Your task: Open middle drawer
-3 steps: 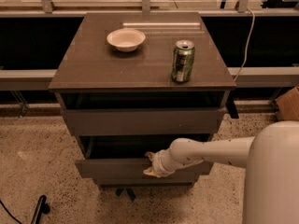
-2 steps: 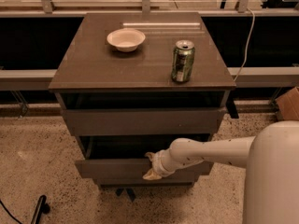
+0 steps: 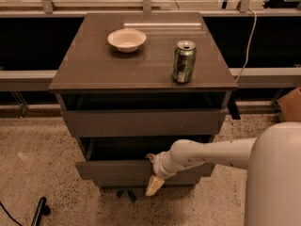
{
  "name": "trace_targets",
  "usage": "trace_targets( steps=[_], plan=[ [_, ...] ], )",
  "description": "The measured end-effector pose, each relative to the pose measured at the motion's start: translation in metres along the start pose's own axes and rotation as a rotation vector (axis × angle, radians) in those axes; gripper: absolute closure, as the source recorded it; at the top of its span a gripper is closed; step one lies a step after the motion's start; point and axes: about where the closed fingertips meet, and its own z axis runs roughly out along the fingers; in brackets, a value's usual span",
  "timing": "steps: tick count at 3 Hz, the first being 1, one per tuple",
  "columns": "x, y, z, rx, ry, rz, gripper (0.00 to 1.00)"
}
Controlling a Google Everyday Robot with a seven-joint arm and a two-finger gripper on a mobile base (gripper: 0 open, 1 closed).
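Observation:
Next, my gripper rises, grips its top edge (image 3: 141, 161) from above and pulls, because the middle drawer is only partly out and my gripper hangs low across the front of that drawer.
The middle drawer (image 3: 113, 170) is dark grey-brown with a flat front. It stands pulled out a little from the cabinet (image 3: 141, 69), with a dark gap above it. My gripper (image 3: 154, 179) is at the drawer front's top edge, right of centre, and its cream tip hangs down in front of the drawer face. My white arm (image 3: 211, 153) reaches in from the lower right. The top drawer (image 3: 141, 122) also sits slightly out. The bottom drawer is mostly hidden below the middle one.
A white bowl (image 3: 126, 39) and a green drink can (image 3: 184, 61) stand on the cabinet top. A cardboard box (image 3: 290, 103) is at the right edge. A black cable end (image 3: 40, 210) lies on the speckled floor at lower left. A low rail and dark panels run behind.
The middle drawer front has not moved, and my gripper has opened wider. The bowl and can have not moved.

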Motion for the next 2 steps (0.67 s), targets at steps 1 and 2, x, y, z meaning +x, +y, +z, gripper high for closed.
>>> trace_targets(
  steps=[1, 2],
  plan=[
    [0.0, 0.0, 0.0, 0.0, 0.0, 0.0, 0.0],
    [-0.0013, -0.0011, -0.0018, -0.003, 0.026, -0.002, 0.0]
  ],
)
